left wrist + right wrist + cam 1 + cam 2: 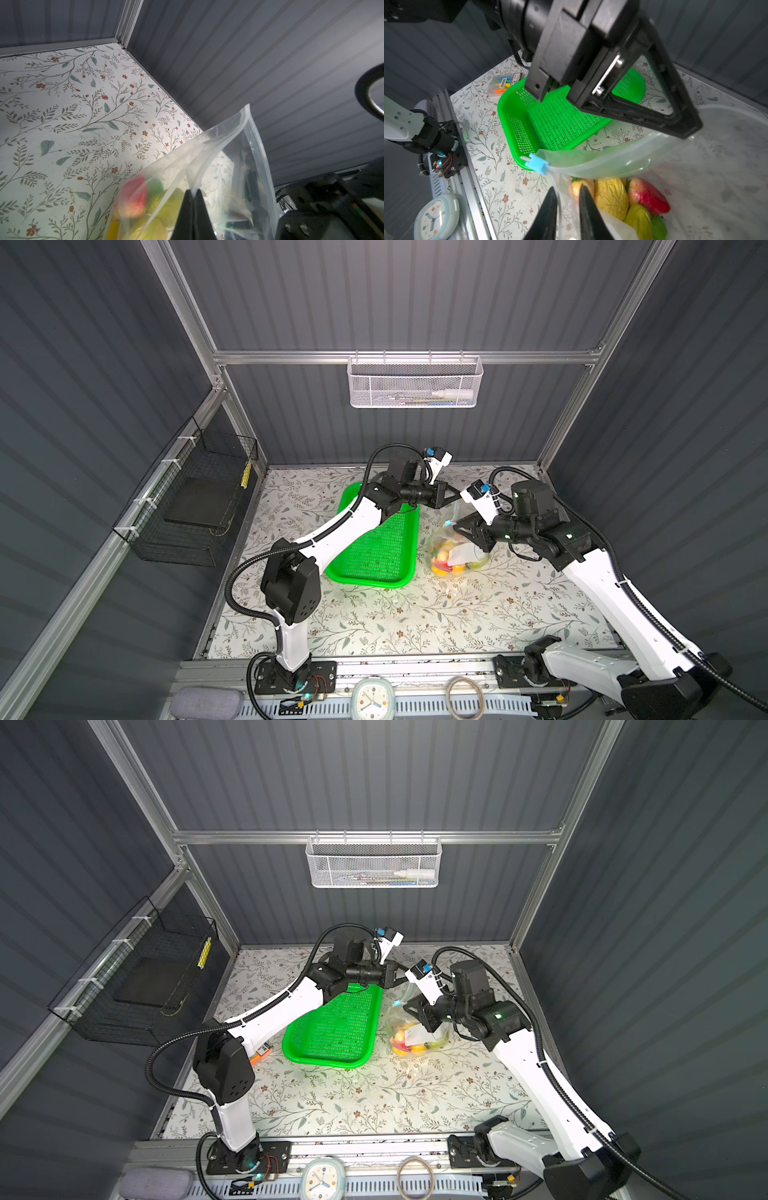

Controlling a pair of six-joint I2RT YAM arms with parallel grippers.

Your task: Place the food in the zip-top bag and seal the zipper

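The edge of the bag's opening far from the slider is pinched in my left gripper, so that gripper should open and grab the bag's side edge (552, 176) by the slider before it seals the zipper.
The zip-top bag (457, 547) (415, 1036) stands right of the green basket, with its mouth held up. The food (446, 562) (611, 197) lies inside it: yellow, red and green pieces. My left gripper (457, 492) (193, 192) is shut on the bag's mouth edge partway along, with the far end free. The zipper's light-blue slider (536, 164) (448, 524) sits at the near end of the mouth. My right gripper (566, 188) (455, 526) is just below the slider. Its fingers straddle the bag's side edge with a narrow gap showing.
An empty green basket (365, 581) (502, 108) lies left of the bag, under my left arm. A pack of markers (503, 85) lies left of it. A clock (370, 699) sits on the front rail. A black wire basket (195, 497) hangs on the left wall.
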